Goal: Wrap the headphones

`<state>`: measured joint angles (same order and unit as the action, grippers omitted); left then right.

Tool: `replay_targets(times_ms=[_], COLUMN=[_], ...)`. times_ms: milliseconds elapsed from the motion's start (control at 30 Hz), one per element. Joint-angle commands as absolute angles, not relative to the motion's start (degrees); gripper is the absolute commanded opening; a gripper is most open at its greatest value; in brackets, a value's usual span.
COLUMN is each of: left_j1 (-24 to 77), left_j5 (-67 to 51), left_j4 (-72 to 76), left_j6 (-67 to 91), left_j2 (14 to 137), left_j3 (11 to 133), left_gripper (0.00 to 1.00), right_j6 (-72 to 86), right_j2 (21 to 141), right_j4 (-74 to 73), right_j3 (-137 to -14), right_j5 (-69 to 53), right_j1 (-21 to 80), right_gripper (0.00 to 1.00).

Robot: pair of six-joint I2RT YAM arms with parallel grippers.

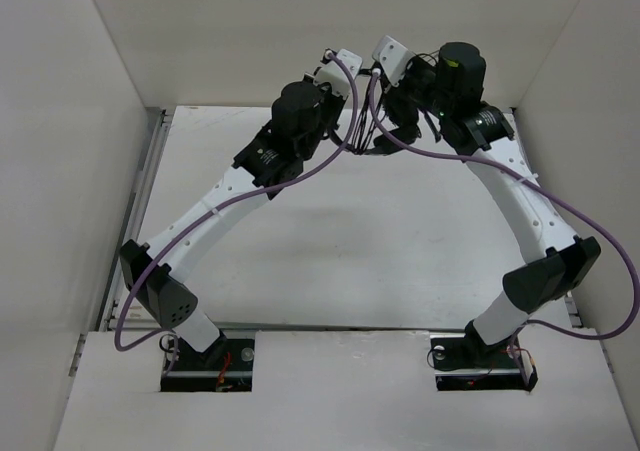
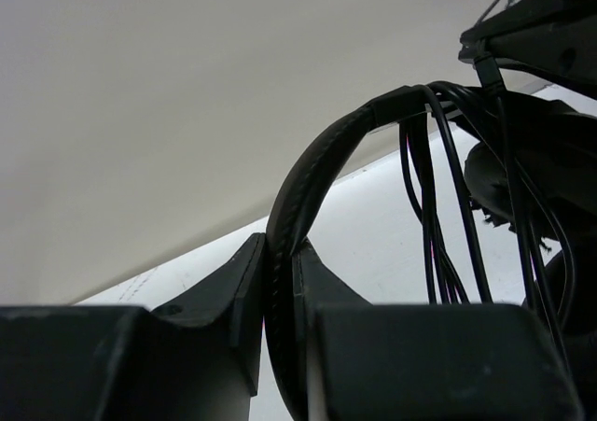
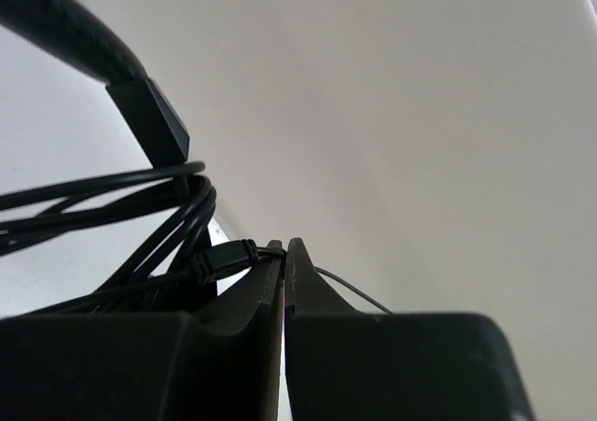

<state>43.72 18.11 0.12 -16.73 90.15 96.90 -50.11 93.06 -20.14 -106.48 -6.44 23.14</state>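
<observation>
The black headphones, now held up at the table's far middle, will be released by my left gripper on the far middle of the white table point(image 1: 342, 164), just short of the back edge of the table.
The black headphones are held up at the far middle of the table, mostly hidden behind both wrists in the top view point(image 1: 372, 141). My left gripper point(image 2: 280, 253) is shut on the padded headband point(image 2: 312, 169), which arcs up and to the right. The thin black cord point(image 2: 434, 216) hangs in several loops over the headband near an earcup point(image 2: 499, 183). My right gripper point(image 3: 284, 248) is shut on the cord where it forks in two, beside the black splitter point(image 3: 224, 258). Several cord loops point(image 3: 112, 206) run left of it under the headband end point(image 3: 149, 113). The plug tips do not show.
White walls enclose the table point(image 1: 330, 251) at the back and both sides. Purple cables point(image 1: 570, 211) trail from both arms. The arm bases point(image 1: 210, 356) sit at the near edge. A metal rail point(image 1: 140, 201) runs along the left side.
</observation>
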Motion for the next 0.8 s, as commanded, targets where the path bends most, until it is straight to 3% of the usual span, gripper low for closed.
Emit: replay_targets(times_ms=[0, 767], left_j1=[45.9, 45.2], left_j5=[9.4, 3.2], left_j4=[-1.0, -7.1], left_j6=[-14.4, -10.2], left_j2=[86.0, 85.5], left_j3=[100.1, 100.5], left_gripper=[0.01, 0.0], right_j6=[-48.3, -44.1], right_j2=[92.6, 92.6], right_j4=[-14.9, -18.2], right_j3=[-109.9, -113.8], right_j5=[-4.3, -11.4], right_j1=[21.0, 20.1], right_gripper=[0.0, 0.0])
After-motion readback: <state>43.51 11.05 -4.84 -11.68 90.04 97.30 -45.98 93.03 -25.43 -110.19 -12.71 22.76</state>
